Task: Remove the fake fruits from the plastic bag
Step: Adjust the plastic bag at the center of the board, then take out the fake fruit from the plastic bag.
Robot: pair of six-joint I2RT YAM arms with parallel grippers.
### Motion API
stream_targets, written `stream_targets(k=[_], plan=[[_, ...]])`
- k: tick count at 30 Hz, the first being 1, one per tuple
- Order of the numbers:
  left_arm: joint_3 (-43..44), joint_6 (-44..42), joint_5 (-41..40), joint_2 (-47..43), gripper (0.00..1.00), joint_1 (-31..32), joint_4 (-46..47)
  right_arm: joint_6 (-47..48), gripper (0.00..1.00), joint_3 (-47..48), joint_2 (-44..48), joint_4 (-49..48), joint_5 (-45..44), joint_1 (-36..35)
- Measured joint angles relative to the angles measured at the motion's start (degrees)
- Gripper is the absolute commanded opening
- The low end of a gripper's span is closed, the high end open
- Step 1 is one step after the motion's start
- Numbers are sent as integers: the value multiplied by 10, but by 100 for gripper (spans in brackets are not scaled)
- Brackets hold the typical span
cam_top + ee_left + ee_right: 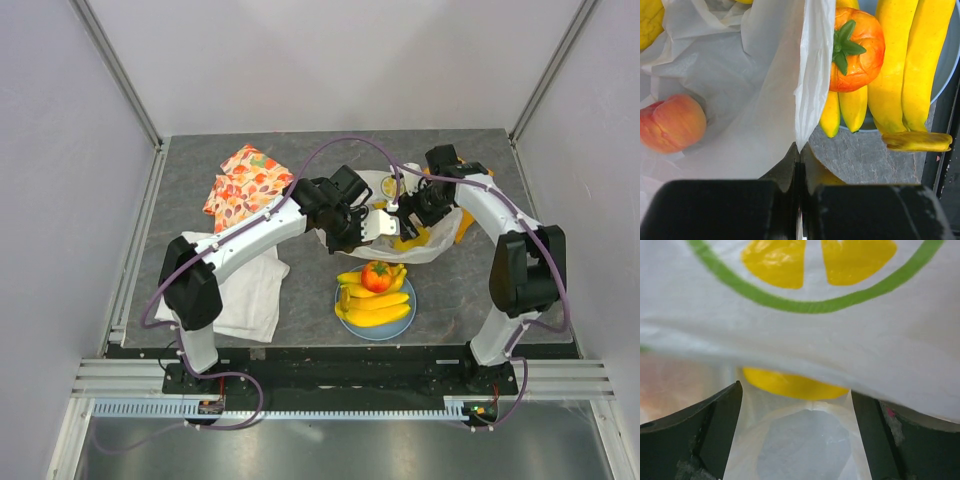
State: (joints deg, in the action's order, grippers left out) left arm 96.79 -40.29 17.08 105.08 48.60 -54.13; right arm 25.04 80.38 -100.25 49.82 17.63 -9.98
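Observation:
The robot's right gripper will next close around one end of the yellow fruit [409, 239] [796, 386] inside the white plastic bag.
The white plastic bag [425, 240] lies mid-table behind the light-blue plate [402, 325]. My left gripper [372, 228] is shut on the bag's edge [805, 90] and holds it up. A peach [670, 122] lies inside the bag. My right gripper [412, 212] is open, its fingers [715, 425] inside the bag over a yellow fruit [790, 382]. Yellow bananas [375, 305] and a red-orange fruit with a green top [377, 276] lie on the plate; they also show in the left wrist view, bananas [912, 65] and round fruit [857, 47].
An orange floral cloth [245, 185] lies at the back left. A flat white cloth [245, 290] lies at the front left under the left arm. A yellow fruit piece [917, 141] hangs over the plate's rim. The table's metal rail [330, 372] runs along the near edge.

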Motion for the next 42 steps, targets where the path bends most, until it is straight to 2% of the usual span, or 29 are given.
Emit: stream_targets(k=[6, 13, 18, 27, 42], plan=[[0, 0, 0, 0, 2, 0, -1, -6, 98, 0, -54, -2, -22, -7], [7, 0, 0, 3, 2, -4, -2, -6, 98, 2, -57, -11, -37, -22], [10, 1, 0, 3, 2, -6, -2, 10, 98, -23, -25, -25, -46, -33], [21, 1, 1, 3, 2, -6, -2, 88, 98, -121, 81, -53, -32, -50], [23, 1, 1, 13, 2, -10, -4, 107, 98, -139, 19, -102, -60, -69]])
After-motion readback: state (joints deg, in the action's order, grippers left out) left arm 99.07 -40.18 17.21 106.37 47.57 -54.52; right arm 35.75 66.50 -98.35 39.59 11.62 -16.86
